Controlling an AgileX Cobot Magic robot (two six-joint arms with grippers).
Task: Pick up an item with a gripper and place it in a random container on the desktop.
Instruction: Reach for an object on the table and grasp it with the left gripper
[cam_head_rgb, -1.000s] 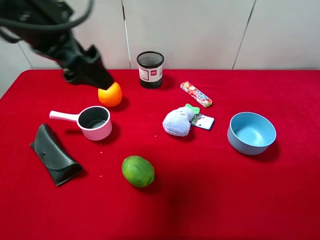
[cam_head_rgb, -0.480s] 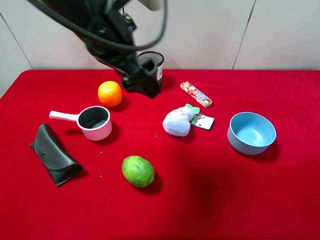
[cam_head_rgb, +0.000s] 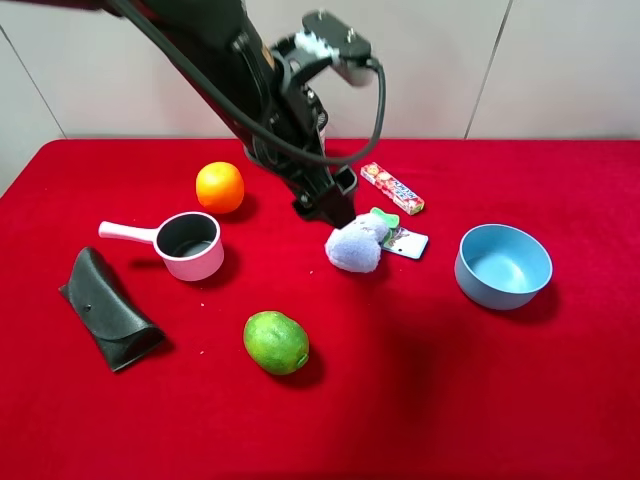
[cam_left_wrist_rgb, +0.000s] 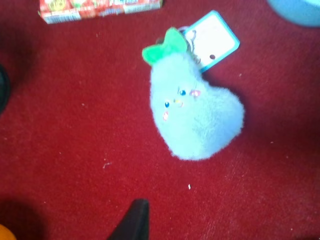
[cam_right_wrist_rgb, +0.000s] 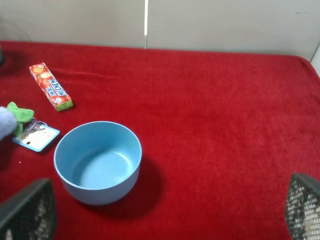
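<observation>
The pale-blue plush toy has green leaves. Next, I should move my left gripper to the toy and close it around its face (cam_head_rgb: 361, 239) (cam_left_wrist_rgb: 179, 102), just below those leaves.
The pale-blue plush toy (cam_head_rgb: 354, 246) with its green leaves and white tag lies on the red cloth right of centre. My left gripper (cam_head_rgb: 338, 212) hangs just above its back-left side, not touching it. In the left wrist view the plush (cam_left_wrist_rgb: 195, 117) lies whole and free, and only one dark tip of the gripper (cam_left_wrist_rgb: 136, 220) shows at the frame's lower edge, but the jaws are wide open. The light-blue bowl (cam_head_rgb: 503, 265) stands empty to the right of the plush. My right gripper (cam_right_wrist_rgb: 165, 212) is open wide, its fingers (cam_right_wrist_rgb: 27, 210) apart, with the bowl (cam_right_wrist_rgb: 97, 160) before it.
An orange (cam_head_rgb: 219, 186), a pink saucepan (cam_head_rgb: 187, 245), a black case (cam_head_rgb: 108, 307) and a green lime (cam_head_rgb: 276, 342) lie on the left half. A candy pack (cam_head_rgb: 392, 188) lies behind the plush. The left arm hides the black mesh cup.
My left arm has swung right and down, from over the orange, past the mesh cup, to just above the plush. Nothing on the table has moved.
</observation>
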